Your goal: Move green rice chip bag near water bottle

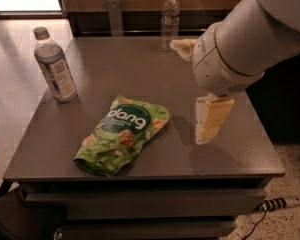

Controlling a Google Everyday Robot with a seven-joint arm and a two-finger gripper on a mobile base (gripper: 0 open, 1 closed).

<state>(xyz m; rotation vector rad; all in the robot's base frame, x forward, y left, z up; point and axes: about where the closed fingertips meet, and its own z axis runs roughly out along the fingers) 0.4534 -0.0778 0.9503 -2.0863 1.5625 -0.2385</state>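
The green rice chip bag is my gripper's next stop. It should close across its near half (111, 144), just below the bag's large white lettering.
The green rice chip bag (124, 134) lies flat on the grey table (140, 74), near its front edge and left of the middle. The water bottle (170, 21), slim and clear with a white cap, stands upright at the table's back edge, right of the middle. My gripper (210, 121) hangs from the big white arm (240, 49), pointing down just above the table's right side. It is to the right of the bag, apart from it, and holds nothing that I can see.
A wider grey-capped bottle (55, 66) with a large label stands upright at the table's left edge. A wooden wall runs behind the table. A power strip (280, 203) lies on the floor at the lower right.
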